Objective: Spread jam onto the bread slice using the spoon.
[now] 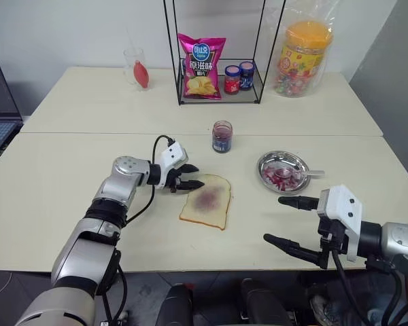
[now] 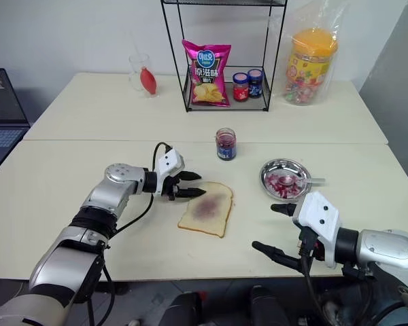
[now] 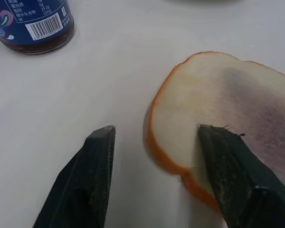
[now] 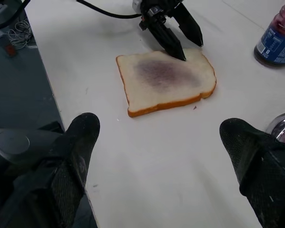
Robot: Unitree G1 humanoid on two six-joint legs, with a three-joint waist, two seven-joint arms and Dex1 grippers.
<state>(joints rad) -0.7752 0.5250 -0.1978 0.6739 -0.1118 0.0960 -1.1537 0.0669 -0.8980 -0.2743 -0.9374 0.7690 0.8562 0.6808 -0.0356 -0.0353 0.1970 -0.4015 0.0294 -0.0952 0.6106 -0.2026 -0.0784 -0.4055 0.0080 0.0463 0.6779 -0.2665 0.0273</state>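
My right gripper should grab the spoon by the end of its handle (image 1: 317,172) that pokes out past the rim of the steel dish.
The bread slice (image 1: 206,201) lies flat at the middle of the table, with a purplish stain of jam at its centre. My left gripper (image 1: 192,176) stands open at the slice's far-left corner. In the left wrist view one finger (image 3: 97,156) is over bare table and the other finger (image 3: 228,161) over the crust, holding nothing. The jam jar (image 1: 222,136) stands open behind the bread. The spoon (image 1: 311,174) rests in the round steel dish (image 1: 268,163), its handle poking out to the right. My right gripper (image 1: 283,221) hovers open and empty near the front edge, right of the bread.
A black wire rack (image 1: 217,95) at the back holds a chips bag (image 1: 202,66) and two lidded jars (image 1: 239,77). A bagged candy jar (image 1: 301,58) stands to its right, a glass (image 1: 136,68) to its left. A laptop (image 1: 0,102) sits at the far left.
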